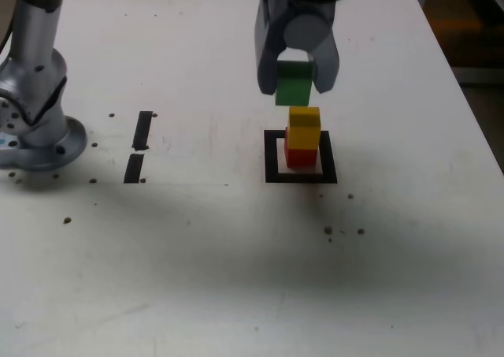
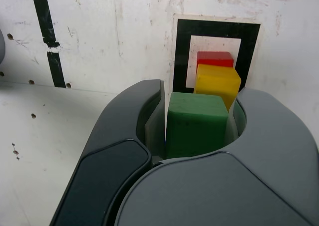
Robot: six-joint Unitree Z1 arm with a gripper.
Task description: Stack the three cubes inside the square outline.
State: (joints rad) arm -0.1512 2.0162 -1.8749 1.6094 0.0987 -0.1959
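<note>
I will release the green cube on top of the yellow cube (image 1: 305, 113) (image 2: 218, 74), so it becomes the highest one in the stack.
The red cube (image 1: 300, 157) rests inside the black square outline (image 1: 272, 160), with the yellow cube (image 1: 304, 126) stacked on top of it. My gripper (image 1: 296, 81) hangs just above this stack, shut on the green cube (image 1: 294, 84), whose bottom edge is close over the yellow one. In the wrist view the green cube (image 2: 196, 124) sits clamped between the two grey jaws of the gripper (image 2: 198, 123), with the yellow cube (image 2: 217, 84), the red cube (image 2: 215, 59) and the square outline (image 2: 182, 46) beyond it.
The arm's grey base (image 1: 35, 120) stands at the exterior view's left. Two short black tape strips (image 1: 139, 146) lie between the base and the outline. The white table's edge (image 1: 465, 97) runs down the exterior view's right. Small dark specks (image 1: 344, 231) dot the table.
</note>
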